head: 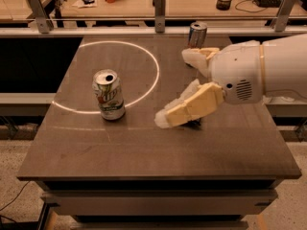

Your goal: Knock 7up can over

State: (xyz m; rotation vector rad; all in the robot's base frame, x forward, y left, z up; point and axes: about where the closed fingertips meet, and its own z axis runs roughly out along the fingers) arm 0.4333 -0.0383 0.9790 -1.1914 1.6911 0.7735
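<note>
I move my gripper to the 7up can next and close it around the middle of its body [110, 96], below the silver top.
The 7up can [109, 95] stands upright on the brown table [144, 152], left of centre, on the edge of a white light ring. It is white and green with a silver top. My gripper [172, 87] is over the table to the right of the can, clearly apart from it. Its two pale fingers are spread open with nothing between them. One finger [189, 107] points low toward the can; the other [196, 56] is higher and farther back.
A taller blue-and-silver can [196, 34] stands at the table's back edge, partly behind my gripper. A dark packet [194, 124] is almost fully hidden under the lower finger. A railing and a cluttered desk lie behind the table.
</note>
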